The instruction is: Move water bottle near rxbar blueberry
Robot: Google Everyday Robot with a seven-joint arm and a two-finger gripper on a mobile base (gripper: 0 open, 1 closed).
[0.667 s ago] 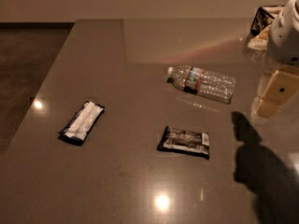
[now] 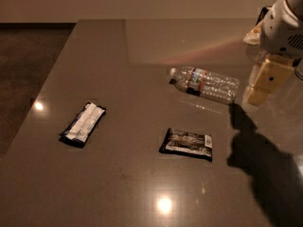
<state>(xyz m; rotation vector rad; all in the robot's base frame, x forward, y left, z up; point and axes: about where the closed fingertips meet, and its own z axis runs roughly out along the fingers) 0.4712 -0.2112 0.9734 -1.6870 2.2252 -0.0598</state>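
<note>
My gripper needs to close next on the water bottle's clear half (image 2: 220, 85) close to the bottle's base, at the end that is away from the white cap.
The water bottle (image 2: 205, 83) lies on its side on the grey table (image 2: 142, 188), right of centre, with its white cap pointing left. The rxbar blueberry (image 2: 83, 123), dark blue with a pale centre panel, lies flat at the left of the table, far from the bottle. My gripper (image 2: 258, 94) hangs just right of the bottle's base, a little above the table and apart from the bottle. It holds nothing that I can see.
A blackish bar wrapper (image 2: 187, 144) lies in front of the bottle, near the middle. A black, patterned object (image 2: 253, 32) sits at the far right behind the arm. The table's left edge (image 2: 42, 89) drops to a dark floor.
My gripper has moved a little to the left, closer to the bottle's base. The bottle and both bars have not moved.
</note>
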